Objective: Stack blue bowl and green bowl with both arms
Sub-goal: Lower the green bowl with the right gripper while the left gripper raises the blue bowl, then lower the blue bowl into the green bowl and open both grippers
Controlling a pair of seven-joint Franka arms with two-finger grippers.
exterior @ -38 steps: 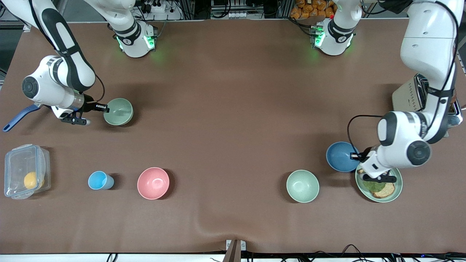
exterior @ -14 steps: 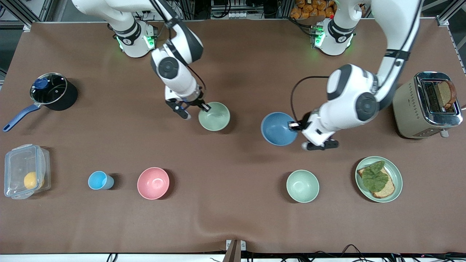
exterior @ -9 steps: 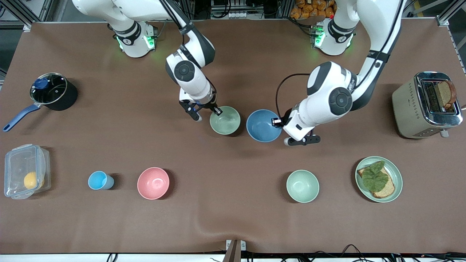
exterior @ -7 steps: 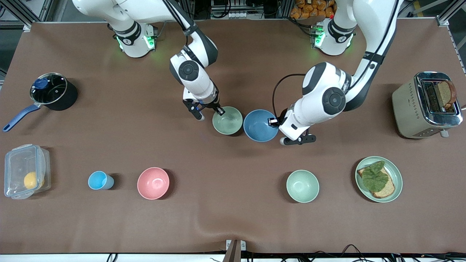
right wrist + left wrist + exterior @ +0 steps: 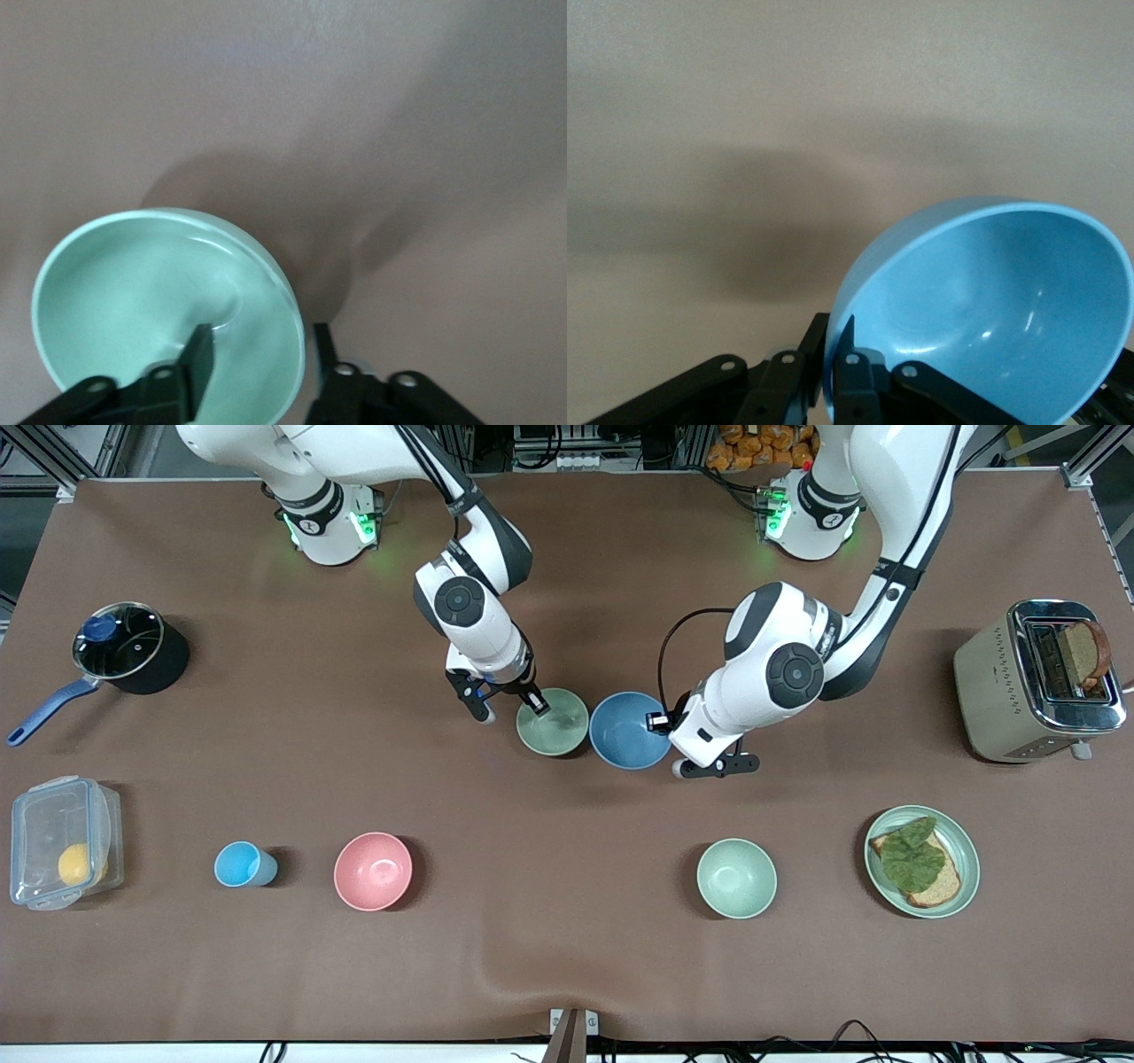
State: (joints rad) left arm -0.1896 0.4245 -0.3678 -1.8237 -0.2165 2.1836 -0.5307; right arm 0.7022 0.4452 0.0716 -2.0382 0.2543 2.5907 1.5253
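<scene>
Next, the left gripper releases the blue bowl inside the green bowl [image 5: 552,721] beside the right gripper's fingers.
The green bowl [image 5: 553,722] appears to rest on the table's middle. My right gripper [image 5: 536,704] is open, with one finger inside the bowl and one outside its rim. In the right wrist view the green bowl [image 5: 133,283] sits between the spread fingers of the right gripper [image 5: 261,341]. The blue bowl [image 5: 630,731] is beside the green bowl, toward the left arm's end, with the rims nearly touching. My left gripper [image 5: 657,724] is shut on its rim. In the left wrist view the left gripper [image 5: 837,332] holds the blue bowl [image 5: 992,301] tilted, a little above the table.
Nearer the camera stand a second green bowl [image 5: 736,878], a green plate [image 5: 966,886] with toast and a leaf, a pink bowl [image 5: 373,871], a light-blue cup [image 5: 241,864] and a plastic box [image 5: 62,855]. A toaster [image 5: 1036,682] and a pot [image 5: 124,651] stand at the table's ends.
Both arms carried their bowls from the table's ends to the middle. Over the last half second the blue bowl edged closer to the green bowl, which stayed put.
</scene>
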